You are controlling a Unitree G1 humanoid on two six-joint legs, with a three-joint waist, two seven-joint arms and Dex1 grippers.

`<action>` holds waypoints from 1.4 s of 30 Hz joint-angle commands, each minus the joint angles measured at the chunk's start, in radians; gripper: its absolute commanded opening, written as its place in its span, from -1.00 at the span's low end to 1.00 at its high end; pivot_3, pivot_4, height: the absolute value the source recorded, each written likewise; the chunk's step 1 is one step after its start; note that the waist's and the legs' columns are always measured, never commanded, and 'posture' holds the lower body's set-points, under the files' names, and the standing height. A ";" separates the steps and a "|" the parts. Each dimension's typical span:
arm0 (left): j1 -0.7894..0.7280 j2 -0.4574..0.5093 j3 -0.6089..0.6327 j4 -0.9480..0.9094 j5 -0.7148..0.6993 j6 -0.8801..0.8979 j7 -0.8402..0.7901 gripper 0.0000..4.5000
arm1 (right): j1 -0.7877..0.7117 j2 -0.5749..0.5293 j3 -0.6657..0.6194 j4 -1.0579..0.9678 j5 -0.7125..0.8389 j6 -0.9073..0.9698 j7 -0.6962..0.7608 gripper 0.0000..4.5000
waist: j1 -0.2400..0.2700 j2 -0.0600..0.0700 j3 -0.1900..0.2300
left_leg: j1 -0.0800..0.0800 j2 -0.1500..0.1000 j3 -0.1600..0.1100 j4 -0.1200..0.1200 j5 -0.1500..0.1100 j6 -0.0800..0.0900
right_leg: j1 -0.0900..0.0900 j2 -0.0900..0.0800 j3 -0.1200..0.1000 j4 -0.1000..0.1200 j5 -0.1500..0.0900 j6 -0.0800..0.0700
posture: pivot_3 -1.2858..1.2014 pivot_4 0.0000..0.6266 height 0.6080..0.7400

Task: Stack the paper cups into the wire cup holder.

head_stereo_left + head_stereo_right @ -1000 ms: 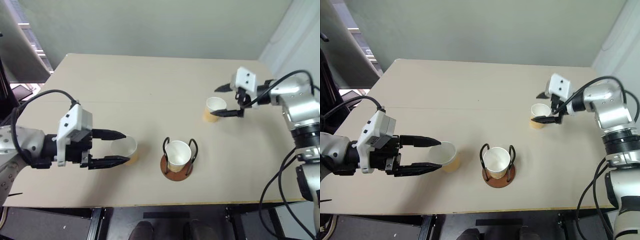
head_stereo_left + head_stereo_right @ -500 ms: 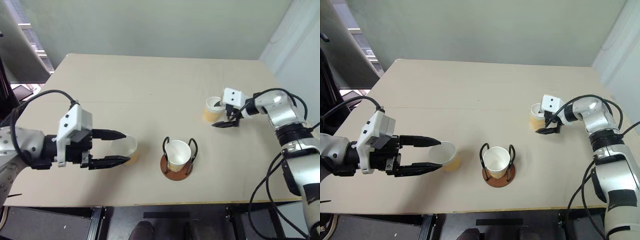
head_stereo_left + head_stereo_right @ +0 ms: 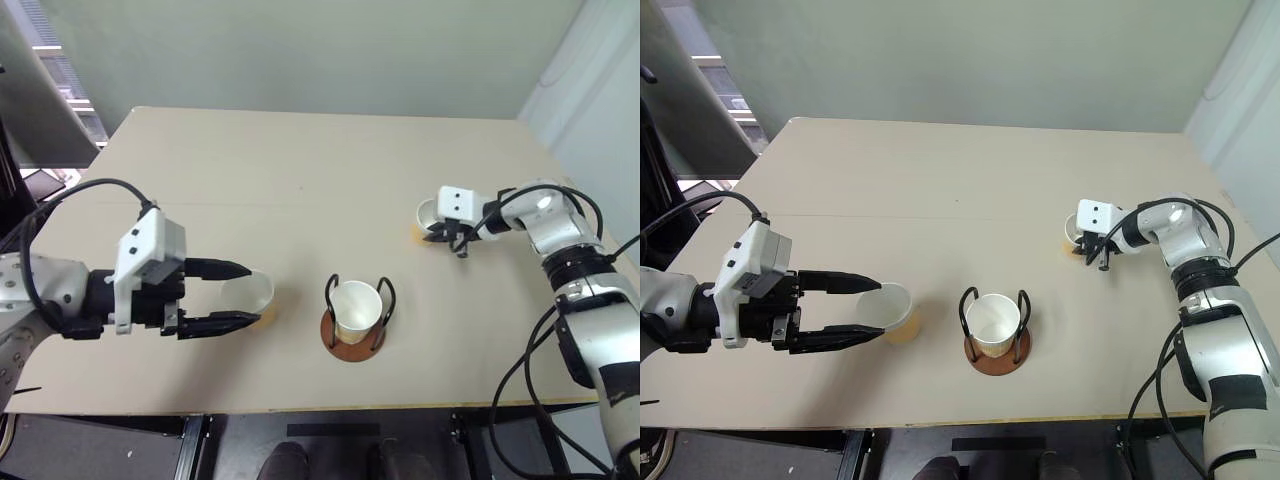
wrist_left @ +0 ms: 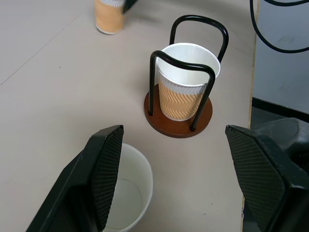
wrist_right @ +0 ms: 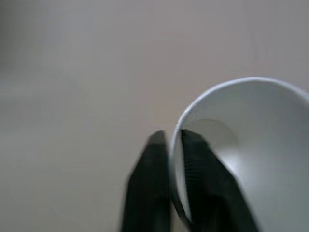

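Observation:
I should release my right gripper's paper cup inside the paper cup standing in the wire cup holder [image 3: 352, 303].
A paper cup [image 3: 357, 306] stands upright inside the wire cup holder [image 3: 351, 347], on its reddish-brown base near the table's front edge. A second paper cup [image 4: 126, 192] stands on the table left of the holder. My left gripper [image 3: 253, 293] is higher than this cup, open, and not yet around it. A third paper cup [image 3: 426, 214] stands at the right of the table. My right gripper [image 5: 172, 145] is shut on this cup's wall at the rim, one finger inside and one outside.
The tan table [image 3: 300, 170] stretches wide behind the cups, with its front edge just below the holder. Black cables hang by my right arm [image 3: 560, 240] at the table's right edge.
My right gripper came down at the right cup, swung in toward its rim and closed on its wall. The left gripper and the other cups have not moved.

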 commanded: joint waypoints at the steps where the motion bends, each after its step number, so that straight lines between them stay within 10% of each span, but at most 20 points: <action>1: -0.005 0.013 0.030 -0.023 -0.007 -0.008 0.003 0.61 | -0.018 -0.043 -0.070 -0.133 0.093 0.027 0.110 -0.98 | 0.000 0.000 0.000 | 0.000 0.000 0.000 0.000 0.000 0.000 | 0.000 0.000 0.000 0.000 0.000 0.000 | 0.03 -0.52 1.00; 17: -0.016 0.021 0.008 -0.013 -0.005 -0.013 -0.021 0.61 | 0.151 -0.119 -0.163 -1.115 0.714 0.687 0.321 -0.98 | -0.003 0.000 0.000 | 0.003 0.000 0.003 0.002 0.002 -0.006 | 0.007 0.010 -0.001 -0.006 -0.003 -0.006 | 0.03 -0.52 1.00; 42: 0.025 0.019 0.036 -0.031 0.003 -0.015 -0.003 0.61 | 0.193 -0.109 -0.022 -1.106 0.564 0.491 0.328 -0.81 | -0.009 0.000 0.000 | 0.003 0.001 0.001 0.001 0.002 -0.006 | 0.005 0.015 -0.001 -0.001 -0.004 -0.007 | 0.03 -0.52 1.00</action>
